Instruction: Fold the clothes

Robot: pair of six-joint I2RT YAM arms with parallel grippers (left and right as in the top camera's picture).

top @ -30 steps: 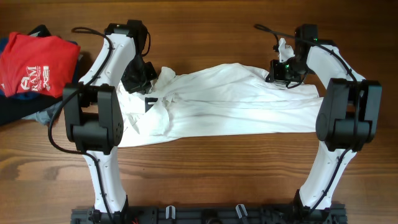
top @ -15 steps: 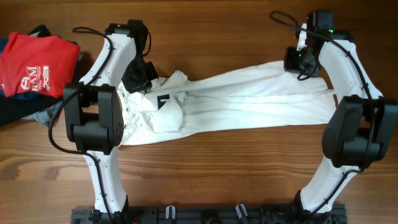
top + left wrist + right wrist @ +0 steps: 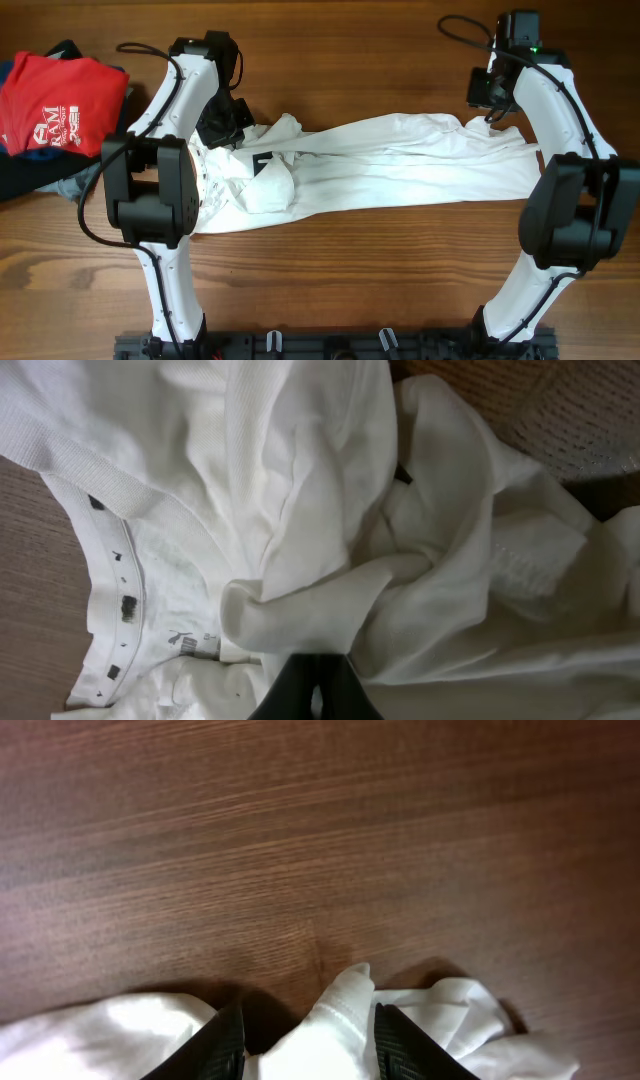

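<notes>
The far edge of the white T-shirt is slack and wavy, so my right gripper will grab the loose fold of hem point(image 3: 346, 998) and pull it tight away from my left gripper.
The white T-shirt point(image 3: 400, 165) lies stretched in a long band across the wooden table, bunched at its left end. My left gripper point(image 3: 238, 128) sits at that bunched end. In the left wrist view its gripper point(image 3: 318, 682) is shut on a fold of the shirt point(image 3: 300, 510), with the collar and its small label point(image 3: 185, 645) just to the left. My right gripper point(image 3: 488, 104) hangs over the shirt's far right corner. The right wrist view shows that gripper point(image 3: 310, 1042) open, a ridge of hem point(image 3: 340, 1015) standing loose between the fingers point(image 3: 400, 1045).
A folded red shirt with a white logo point(image 3: 60, 100) lies on dark blue and grey garments point(image 3: 30, 180) at the table's left edge. Bare wood point(image 3: 350, 280) runs in front of the white shirt and behind it.
My right gripper moved right and toward the back, pulling the shirt out long, then its jaws opened and the hem settled onto the table. The left gripper has stayed shut in place.
</notes>
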